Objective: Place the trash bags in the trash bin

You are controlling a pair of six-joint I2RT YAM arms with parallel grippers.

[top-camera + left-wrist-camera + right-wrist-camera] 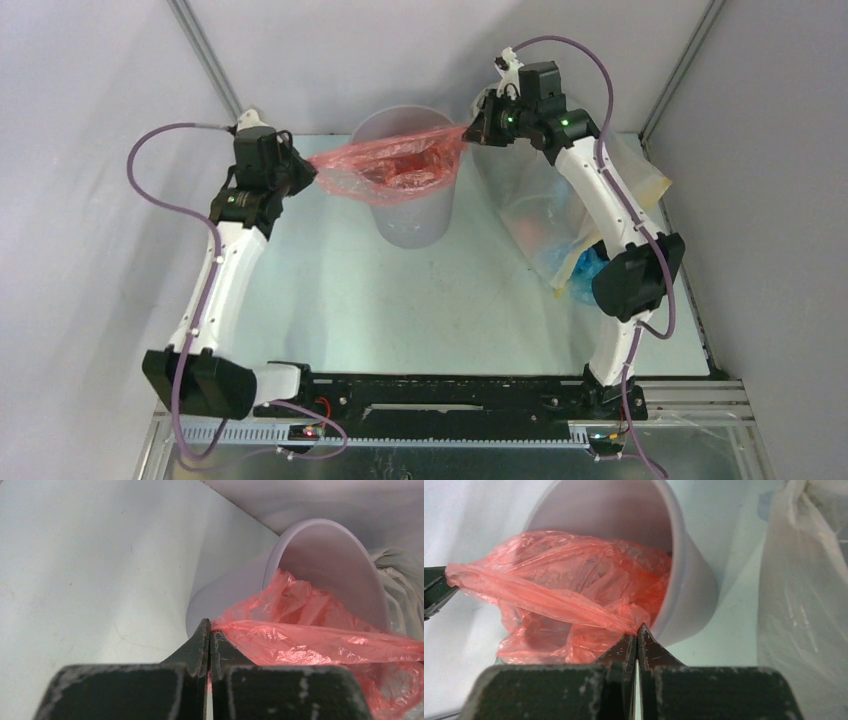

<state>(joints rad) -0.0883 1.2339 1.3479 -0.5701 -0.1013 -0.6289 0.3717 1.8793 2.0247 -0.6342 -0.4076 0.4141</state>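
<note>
My right gripper will open and take the bag's loose near edge (443, 182) to spread it, because the red-pink bag is stretched in a tight piece across the bin's opening.
The red-pink trash bag (395, 162) hangs stretched across the mouth of the lavender-white trash bin (420, 222), its middle sagging into the bin. My left gripper (306, 170) is shut on the bag's left edge, just left of the bin rim. My right gripper (472, 127) is shut on the bag's right edge, at the bin's right rim. In the left wrist view the shut gripper (209, 630) pinches the bag (320, 640) in front of the bin (230, 592). In the right wrist view the gripper (637, 632) pinches the bag (564, 595) beside the bin (689, 595).
A large clear stuffed bag (560, 225) lies right of the bin, under my right arm; it shows in the right wrist view (804, 595). Grey walls close the back and sides. The table (380, 300) spreads in front of the bin.
</note>
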